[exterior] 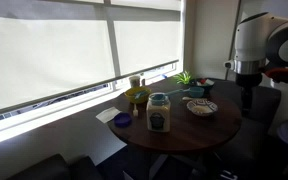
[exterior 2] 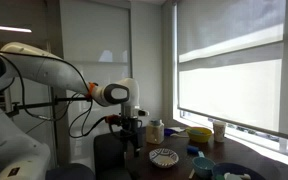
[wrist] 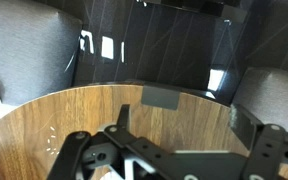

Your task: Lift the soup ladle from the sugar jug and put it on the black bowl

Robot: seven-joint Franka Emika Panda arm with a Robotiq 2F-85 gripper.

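The soup ladle's handle [exterior: 171,94] is at the top of the sugar jug. I need to move my gripper to that handle next and close it there.
The sugar jug [exterior: 159,113] is a pale lidded jar standing on the round wooden table [exterior: 179,135]; it also shows in an exterior view [exterior 2: 155,130]. The black bowl [exterior: 197,90], small and dark with a teal tint, sits behind the patterned dish [exterior: 202,107], and it appears near the bottom edge in an exterior view [exterior 2: 201,168]. I cannot make out the soup ladle in any view. My gripper [exterior: 248,97] hangs at the table's edge, apart from all of these, and also shows in an exterior view [exterior 2: 132,138]. In the wrist view the gripper [wrist: 184,125] is open and empty over bare wood.
A yellow-green bowl [exterior: 136,97], a cup [exterior: 136,82], a small plant [exterior: 184,78], a blue lid [exterior: 122,120] and a white napkin [exterior: 106,115] also lie on the table. Grey seats [wrist: 24,50] surround it. A blinded window [exterior: 74,50] runs behind it.
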